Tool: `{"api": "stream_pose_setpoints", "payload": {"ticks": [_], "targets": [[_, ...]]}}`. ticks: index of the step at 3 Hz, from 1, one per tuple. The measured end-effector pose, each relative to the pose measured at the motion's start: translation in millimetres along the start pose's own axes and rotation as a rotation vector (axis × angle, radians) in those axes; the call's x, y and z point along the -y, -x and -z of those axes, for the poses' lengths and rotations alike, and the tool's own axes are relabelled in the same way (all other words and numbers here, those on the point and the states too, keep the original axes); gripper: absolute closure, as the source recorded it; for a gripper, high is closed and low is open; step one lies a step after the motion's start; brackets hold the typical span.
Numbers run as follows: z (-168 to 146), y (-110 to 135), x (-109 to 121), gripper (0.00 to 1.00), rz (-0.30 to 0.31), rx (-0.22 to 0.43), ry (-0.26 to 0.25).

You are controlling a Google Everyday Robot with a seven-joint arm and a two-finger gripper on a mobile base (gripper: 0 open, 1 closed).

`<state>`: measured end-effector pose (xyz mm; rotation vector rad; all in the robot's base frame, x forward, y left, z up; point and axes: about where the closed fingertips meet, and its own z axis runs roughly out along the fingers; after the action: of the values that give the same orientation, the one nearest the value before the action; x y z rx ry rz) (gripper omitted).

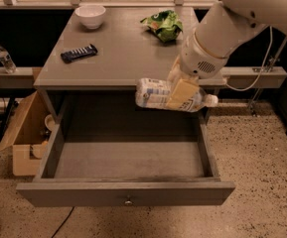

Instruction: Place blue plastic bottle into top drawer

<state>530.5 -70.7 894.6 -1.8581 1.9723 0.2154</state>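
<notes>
The blue plastic bottle will be set free by my gripper as it lets go near the middle of the top drawer's grey bottom point(114, 148).
The blue plastic bottle point(155, 94) lies on its side in my gripper point(181, 89), white cap pointing right. The gripper is shut on the bottle's middle and holds it in the air above the back right part of the open top drawer point(128, 160), just in front of the cabinet's top edge. The drawer is pulled fully out, its grey inside is bare, and its flat front carries a small round metal knob point(128, 201). My white arm comes in from the upper right.
On the grey cabinet top point(118, 53) are a white bowl point(91, 16), a dark snack bar point(79, 53) and a green chip bag point(163, 25). A small clear water bottle point(4, 58) stands on a ledge at left. An open cardboard box point(25, 138) sits left of the drawer.
</notes>
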Motion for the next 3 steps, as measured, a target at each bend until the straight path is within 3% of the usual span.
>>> {"api": "stream_pose_setpoints", "payload": {"ticks": [1, 3], "targets": [[-30.9, 6.1, -14.3, 1.00, -0.074, 0.015, 0.034], [-157.4, 48.9, -43.9, 1.00, -0.263, -0.022, 0.080]]}}
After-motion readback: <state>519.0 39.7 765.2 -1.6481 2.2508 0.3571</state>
